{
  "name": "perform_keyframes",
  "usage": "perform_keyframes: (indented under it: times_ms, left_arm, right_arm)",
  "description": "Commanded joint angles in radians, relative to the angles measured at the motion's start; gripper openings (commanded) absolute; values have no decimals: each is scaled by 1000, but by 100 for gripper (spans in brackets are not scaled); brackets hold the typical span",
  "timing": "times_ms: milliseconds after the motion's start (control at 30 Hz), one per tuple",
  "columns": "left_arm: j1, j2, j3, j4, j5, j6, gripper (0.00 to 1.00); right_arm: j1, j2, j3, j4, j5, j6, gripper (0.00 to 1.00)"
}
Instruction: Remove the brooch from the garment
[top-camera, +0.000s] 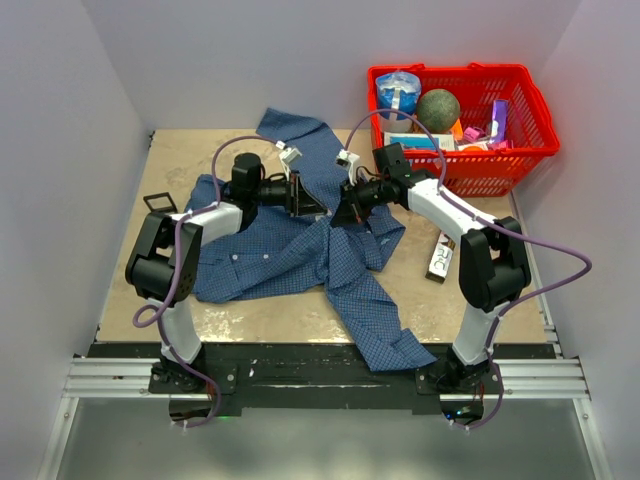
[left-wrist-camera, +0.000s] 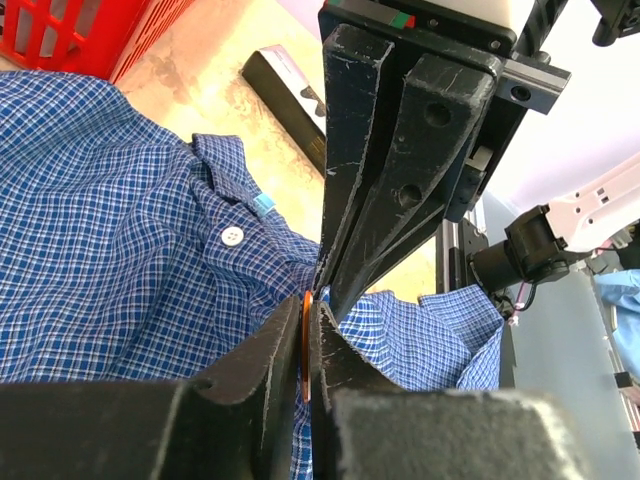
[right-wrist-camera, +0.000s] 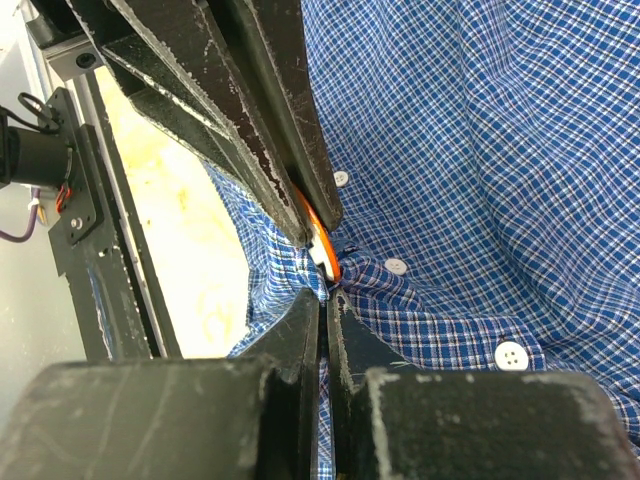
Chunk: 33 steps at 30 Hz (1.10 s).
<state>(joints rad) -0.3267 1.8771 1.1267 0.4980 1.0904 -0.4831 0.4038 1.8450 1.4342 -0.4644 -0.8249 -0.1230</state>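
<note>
My right gripper pinches the fold in the fabric too far below the brooch. It should open and take the fabric (right-wrist-camera: 326, 279) close against the brooch before my left gripper pulls.
The garment (top-camera: 270, 255), a blue fine-checked shirt with white buttons, lies crumpled across the table between both arms. The two grippers meet tip to tip over its middle. My left gripper (left-wrist-camera: 306, 305) is shut on the brooch (left-wrist-camera: 305, 335), a thin orange disc seen edge-on between its pads. The right wrist view shows the brooch (right-wrist-camera: 325, 250) orange and white against the garment (right-wrist-camera: 480, 150), pinched by the left gripper's fingers (right-wrist-camera: 290, 190). Just below it my right gripper (right-wrist-camera: 324, 298) is shut on a raised fold of shirt fabric. In the top view the brooch is hidden by the grippers.
A red basket (top-camera: 450, 70) full of assorted items stands at the back right. A black box (top-camera: 440, 255) lies on the table beside the right arm. A small black frame-like object (top-camera: 158, 203) sits at the left edge. Grey walls close in three sides.
</note>
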Motion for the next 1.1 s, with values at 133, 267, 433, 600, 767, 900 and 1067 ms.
perform_keyframes:
  times_ms: [133, 267, 433, 600, 767, 900, 1067]
  left_arm:
    - [8, -19, 38, 43, 17, -22, 18]
    - [8, -16, 36, 53, 19, -32, 18]
    - [8, -16, 33, 73, 17, -43, 17]
    - [8, -13, 31, 80, 11, -45, 0]
    - [8, -19, 12, 73, -9, -48, 0]
    - [8, -29, -4, 83, -15, -60, 0]
    - [8, -29, -4, 85, -23, -66, 0]
  right_arm:
    - [4, 0, 45, 6, -6, -4, 0]
    - [4, 2, 46, 6, -6, -6, 0]
    - [4, 8, 54, 1, -6, -6, 0]
    - [4, 11, 57, -6, -8, -6, 0]
    - [-2, 5, 71, -22, -29, -13, 23]
    - [-33, -4, 55, 68, -111, 115, 56]
    - [-29, 20, 63, 128, -129, 206, 57]
